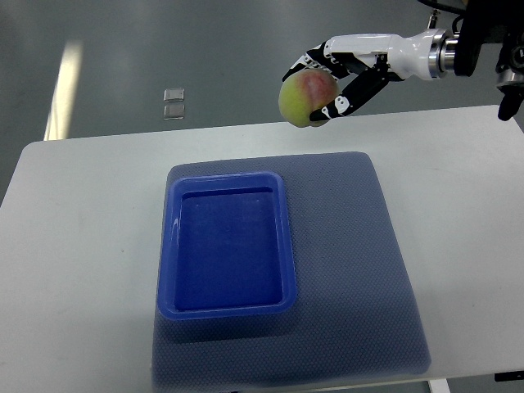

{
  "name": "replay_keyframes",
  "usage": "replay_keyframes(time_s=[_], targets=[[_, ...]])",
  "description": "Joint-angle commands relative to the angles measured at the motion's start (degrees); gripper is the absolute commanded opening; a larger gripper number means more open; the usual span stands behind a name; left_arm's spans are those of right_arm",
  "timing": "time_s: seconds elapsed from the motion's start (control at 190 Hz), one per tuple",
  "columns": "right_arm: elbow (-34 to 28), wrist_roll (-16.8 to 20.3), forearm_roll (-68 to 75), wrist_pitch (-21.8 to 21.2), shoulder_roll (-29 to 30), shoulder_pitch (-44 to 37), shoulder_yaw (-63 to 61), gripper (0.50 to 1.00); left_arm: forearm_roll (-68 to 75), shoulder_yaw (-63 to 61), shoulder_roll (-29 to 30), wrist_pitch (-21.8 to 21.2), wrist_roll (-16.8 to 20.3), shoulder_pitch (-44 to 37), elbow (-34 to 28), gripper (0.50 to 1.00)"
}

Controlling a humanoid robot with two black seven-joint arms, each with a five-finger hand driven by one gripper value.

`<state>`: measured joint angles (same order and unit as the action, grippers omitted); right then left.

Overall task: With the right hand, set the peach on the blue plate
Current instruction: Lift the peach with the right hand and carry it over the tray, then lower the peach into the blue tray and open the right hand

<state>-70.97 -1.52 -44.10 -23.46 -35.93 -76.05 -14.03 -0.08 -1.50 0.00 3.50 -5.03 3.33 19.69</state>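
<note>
I should let go of the peach with my right gripper near the middle of the blue plate (214, 241), inside the plate's raised rim.
A yellow-green peach (305, 98) with a red blush hangs in the air past the table's far edge, held in my right hand (331, 80). The white and black fingers (352, 94) curl around its right side. The arm comes in from the upper right corner. A rectangular blue plate (174, 246) with a raised rim lies empty on a grey-blue mat, below and to the left of the peach. My left hand does not show.
The grey-blue mat (368, 270) covers the middle of the white table (74, 246). Beyond the table's far edge is grey floor with a small clear object (173, 104) on it.
</note>
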Motion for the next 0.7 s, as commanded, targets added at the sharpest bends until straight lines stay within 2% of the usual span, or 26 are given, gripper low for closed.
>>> replay_keyframes(time_s=[0.0,0.005,0.011,0.074,0.137,0.142,0.232,0.28,0.285,0.295,0.559,0.696], targets=[[0.48,-0.06,0.15,1.23,3.50,-0.06,1.64,0.500,-0.01,0.01,0.00,0.01,0.02,0.01,-0.09,1.000],[0.48,-0.06,0.15,1.23,3.50,-0.06,1.64,0.500,-0.01,0.01,0.00,0.01,0.02,0.01,-0.09,1.000],[1.70,-0.06,0.07,1.49,7.07,-0.41,3.47,0.500,-0.01,0.09,0.00,0.01,0.02,-0.07,-0.09,1.000],[4.96,-0.06,-0.02,1.84,11.93,-1.03,5.50,0.500,-0.01,0.10,0.00,0.01,0.02,0.01,-0.01,1.000],[5.49,-0.06,-0.20,2.02,12.64,-1.03,5.86,0.500,-0.01,0.10,0.00,0.01,0.02,0.01,-0.01,1.000],[7.67,-0.06,-0.54,2.89,15.95,-0.94,7.34,0.500,-0.01,0.10,0.00,0.01,0.02,0.01,0.08,1.000],[10.94,-0.06,-0.81,3.77,21.60,-0.41,8.67,0.500,-0.01,0.10,0.00,0.01,0.02,0.01,-0.01,1.000],[10.94,-0.06,-0.81,3.77,21.61,-0.41,8.67,0.500,-0.01,0.10,0.00,0.01,0.02,0.01,-0.01,1.000],[13.20,-0.06,-0.90,3.86,24.83,0.02,8.93,0.500,-0.01,0.10,0.00,0.01,0.02,0.01,-0.09,1.000],[13.66,-0.06,-0.99,3.86,25.55,0.29,8.94,0.500,-0.01,0.10,0.00,0.01,0.02,0.01,-0.09,1.000],[18.67,-0.06,-6.26,3.95,35.14,7.41,8.94,0.500,-0.01,0.01,0.00,0.01,0.02,0.01,-0.45,1.000],[20.35,-0.06,-8.28,5.18,35.93,10.31,9.02,0.500,-0.01,0.01,0.00,0.01,-0.07,-0.07,-0.27,1.000]])
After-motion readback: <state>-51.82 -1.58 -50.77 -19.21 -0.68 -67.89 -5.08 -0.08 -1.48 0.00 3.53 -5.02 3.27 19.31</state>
